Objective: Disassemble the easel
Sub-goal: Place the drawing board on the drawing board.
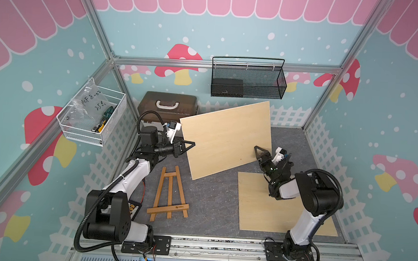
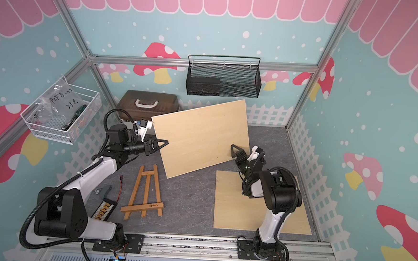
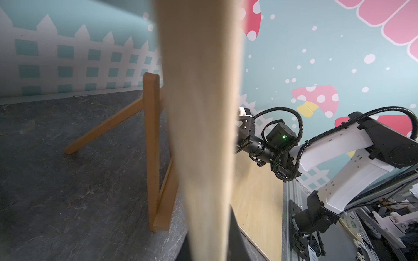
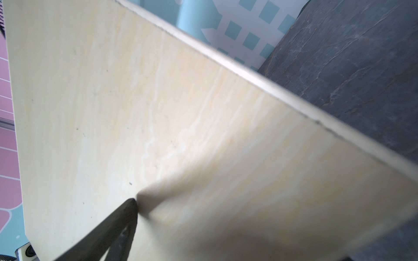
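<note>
Next, I back my right gripper off, as it sits astride the tilted board's lower edge, and keep it open while my left gripper lowers the board.
A pale plywood board (image 1: 227, 137) (image 2: 202, 138) hangs tilted above the table. My left gripper (image 1: 192, 143) (image 2: 166, 142) is shut on its left edge; in the left wrist view the board (image 3: 199, 113) runs up from between the jaws. My right gripper (image 1: 256, 149) (image 2: 232, 147) stands open astride the board's lower right edge. One dark fingertip (image 4: 131, 203) lies against the board's face (image 4: 158, 101), and the other is hidden behind it. The bare wooden easel (image 1: 169, 195) (image 2: 145, 194) (image 3: 153, 146) lies flat on the grey table, below and left of the board.
A second plywood sheet (image 1: 255, 213) lies flat at the front right, under my right arm (image 3: 339, 146). At the back left sits a brown case (image 1: 168, 106). A black mesh basket (image 1: 248, 78) hangs on the back wall and a white wire basket (image 1: 91, 119) on the left wall.
</note>
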`<action>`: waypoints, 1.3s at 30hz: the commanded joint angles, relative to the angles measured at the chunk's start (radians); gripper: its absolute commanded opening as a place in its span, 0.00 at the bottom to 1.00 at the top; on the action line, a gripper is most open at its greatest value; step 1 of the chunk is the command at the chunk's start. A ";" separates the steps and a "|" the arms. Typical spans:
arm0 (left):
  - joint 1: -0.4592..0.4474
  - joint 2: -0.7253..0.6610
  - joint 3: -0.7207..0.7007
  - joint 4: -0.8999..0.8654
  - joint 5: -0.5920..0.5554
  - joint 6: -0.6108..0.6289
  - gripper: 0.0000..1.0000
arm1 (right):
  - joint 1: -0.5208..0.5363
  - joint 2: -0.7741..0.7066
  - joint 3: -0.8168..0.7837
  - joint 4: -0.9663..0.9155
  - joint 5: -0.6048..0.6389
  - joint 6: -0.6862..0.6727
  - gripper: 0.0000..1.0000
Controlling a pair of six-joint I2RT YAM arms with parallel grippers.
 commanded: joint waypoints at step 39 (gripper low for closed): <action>-0.232 -0.339 -0.269 -0.345 -0.267 -0.052 0.00 | -0.102 -0.776 -0.045 -1.200 0.019 -0.716 0.97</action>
